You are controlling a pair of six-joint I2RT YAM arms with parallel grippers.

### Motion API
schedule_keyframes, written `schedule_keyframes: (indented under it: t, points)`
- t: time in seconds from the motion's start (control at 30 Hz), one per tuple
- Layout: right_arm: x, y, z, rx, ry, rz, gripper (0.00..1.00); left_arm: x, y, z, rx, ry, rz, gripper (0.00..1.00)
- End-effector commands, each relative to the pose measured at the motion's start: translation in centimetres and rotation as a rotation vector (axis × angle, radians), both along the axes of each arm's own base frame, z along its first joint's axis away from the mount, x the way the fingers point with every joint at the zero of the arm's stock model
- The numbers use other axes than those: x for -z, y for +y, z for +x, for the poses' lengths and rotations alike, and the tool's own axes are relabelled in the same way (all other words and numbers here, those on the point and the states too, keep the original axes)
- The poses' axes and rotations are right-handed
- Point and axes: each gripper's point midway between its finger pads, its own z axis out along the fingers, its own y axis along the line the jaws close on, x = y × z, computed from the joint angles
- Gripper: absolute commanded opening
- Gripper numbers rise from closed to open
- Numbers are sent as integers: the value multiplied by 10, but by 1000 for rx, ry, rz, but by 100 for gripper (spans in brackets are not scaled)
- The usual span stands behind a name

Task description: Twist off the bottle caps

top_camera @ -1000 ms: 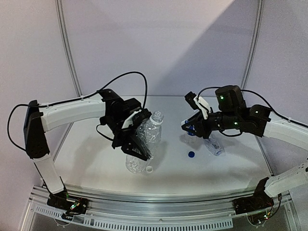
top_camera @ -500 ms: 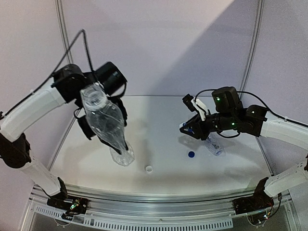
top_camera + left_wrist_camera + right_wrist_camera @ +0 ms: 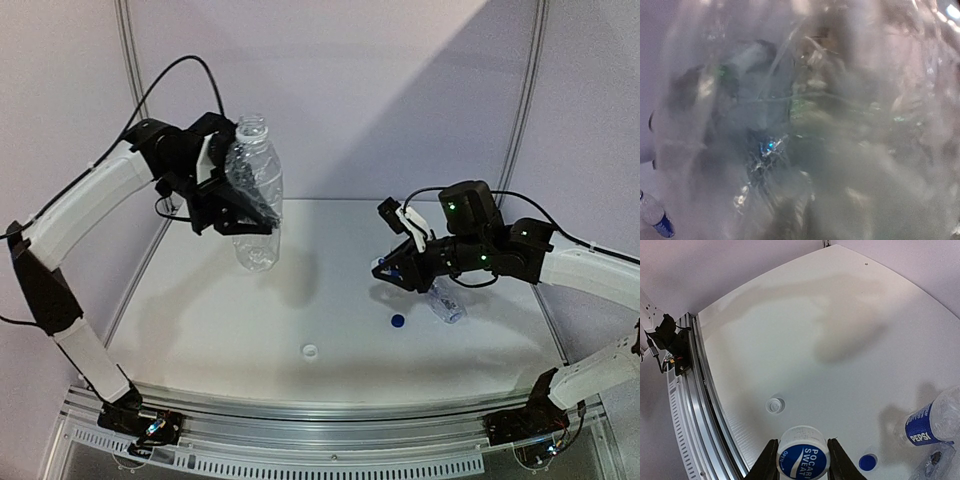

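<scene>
Next, I let go of the blue-topped white cap, still held above the table, with my right gripper on the table (image 3: 361,331) (image 3: 828,437) between the loose white cap and blue cap.
My left gripper (image 3: 243,207) is shut on a clear dented bottle (image 3: 255,170) and holds it nearly upright above the table's back left, its open mouth on top. That bottle's blurred plastic (image 3: 840,100) fills the left wrist view and hides the fingers. My right gripper (image 3: 386,268) is shut on a white cap (image 3: 802,461) with a blue printed top, held above the table. A white cap (image 3: 310,351) and a blue cap (image 3: 398,321) lie loose on the table. A blue-label bottle (image 3: 446,304) stands under the right arm.
The right wrist view shows the loose white cap (image 3: 775,405), the blue cap (image 3: 868,462), the blue-label bottle (image 3: 934,422) and a crumpled clear piece (image 3: 932,466) beside it. The metal front rail (image 3: 320,440) runs along the near edge.
The left arm lifted the clear bottle off the table, then swung it from tilted to nearly upright and moved it back. The right gripper has hardly moved.
</scene>
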Motion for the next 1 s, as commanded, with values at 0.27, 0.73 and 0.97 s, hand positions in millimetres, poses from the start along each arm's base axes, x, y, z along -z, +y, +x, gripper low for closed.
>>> schedule_keyframes:
  t: [0.27, 0.73, 0.97]
  points:
    - [120, 6, 15, 56, 282, -316, 27, -17, 7, 10, 87, 509, -29, 11]
    - [208, 9, 20, 71, 412, -501, 37, 43, 3, 21, 21, 567, -6, 12]
    - [212, 7, 23, 98, 380, -525, 77, 55, -4, 31, 14, 623, 32, 12]
